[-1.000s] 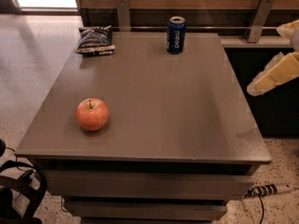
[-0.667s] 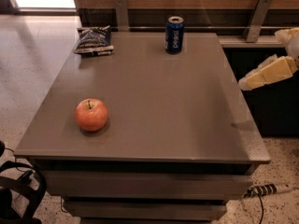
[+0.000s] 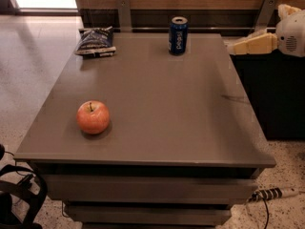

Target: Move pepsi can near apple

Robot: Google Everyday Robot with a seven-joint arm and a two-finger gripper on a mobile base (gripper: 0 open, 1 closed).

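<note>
My right gripper will close on the middle of the pepsi can (image 3: pixel 178 38), around its upright sides, since the can stands upright near the back edge of the table, within the gripper's reach.
The pepsi can (image 3: pixel 178 36) stands upright near the far edge of the grey table (image 3: pixel 162 109), right of centre. The red-orange apple (image 3: pixel 93 117) sits at the front left of the table, far from the can. My gripper (image 3: pixel 237 46) shows at the right edge of the view, cream-coloured, hovering just beyond the table's far right side, level with the can and to its right. It holds nothing.
A dark blue-and-white snack bag (image 3: pixel 96 41) lies at the table's far left corner. Two metal brackets (image 3: pixel 124 13) rise behind the table against a wooden wall. A power strip (image 3: pixel 272 193) and cable lie on the floor at the right.
My gripper has moved toward the far right of the table, closer to the can. The can, apple and bag have not moved.
</note>
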